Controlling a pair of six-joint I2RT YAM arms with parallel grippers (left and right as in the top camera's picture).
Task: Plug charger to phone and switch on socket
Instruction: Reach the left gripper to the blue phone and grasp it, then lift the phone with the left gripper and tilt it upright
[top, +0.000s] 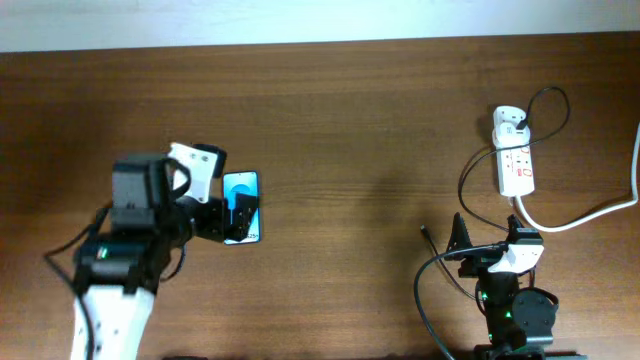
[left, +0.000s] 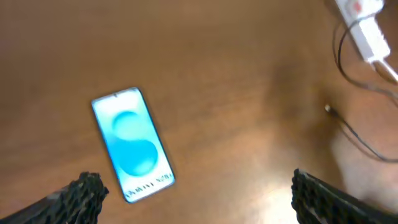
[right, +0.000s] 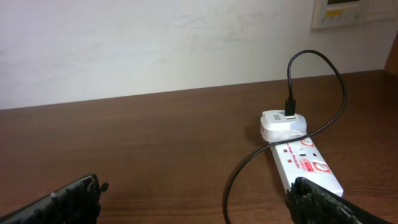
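Observation:
Next, my left gripper grips the long sides of the phone (top: 258, 209) (left: 158, 140) around its middle, leaving the phone's short ends free.
The phone (top: 241, 205) lies flat on the brown table, blue screen up. It also shows in the left wrist view (left: 132, 143). My left gripper (top: 222, 215) hovers over it, open and empty (left: 199, 200), the phone's lower end just ahead of the left finger. The socket (top: 516, 165) lies at the far right, with the charger's white adapter (top: 508, 121) plugged in at its far end. The black cable (top: 470, 170) loops down to a free connector tip (top: 424, 231) on the table. My right gripper (top: 492, 248) is open and empty (right: 196, 205), in front of the socket (right: 308, 163) and adapter (right: 283, 124).
A thick white cord (top: 590, 212) runs from the socket off the right edge. More black cable (top: 425, 300) curls beside the right arm's base. A white wall (right: 155, 43) stands behind the table's far edge.

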